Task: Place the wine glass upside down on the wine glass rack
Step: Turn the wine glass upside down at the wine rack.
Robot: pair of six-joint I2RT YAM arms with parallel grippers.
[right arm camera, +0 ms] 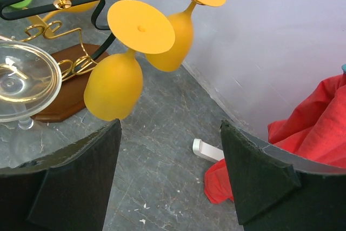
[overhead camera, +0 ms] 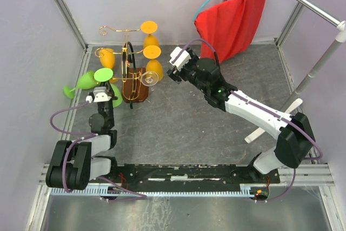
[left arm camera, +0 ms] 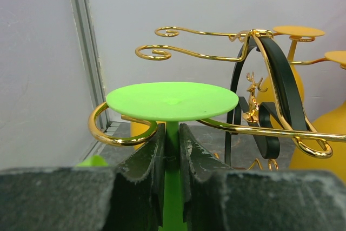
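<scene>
My left gripper needs to release the green wine glass on the rack's low curled wire arm (overhead camera: 112, 77) (left arm camera: 172, 123), across from the clear glass.
My left gripper (overhead camera: 100, 94) is shut on the stem of a green wine glass (left arm camera: 172, 101), held upside down with its round foot on top. The foot sits just above a curled wire arm (left arm camera: 116, 136) of the wine glass rack (overhead camera: 128, 58), and the stem stands right by that wire. The rack's brown wooden base (overhead camera: 135, 89) is beside the gripper. Two orange glasses (overhead camera: 152, 52) and a clear glass (overhead camera: 150, 78) hang upside down on the rack, and a third orange glass lies on the floor. My right gripper (overhead camera: 174, 64) is open and empty to the right of the rack, with the orange glasses (right arm camera: 113, 87) just ahead of it.
A second green glass (overhead camera: 81, 82) lies on its side left of the rack, near the left wall. A red cloth (overhead camera: 232, 20) hangs at the back right from a hoop. A white pole (overhead camera: 319, 63) leans along the right side.
</scene>
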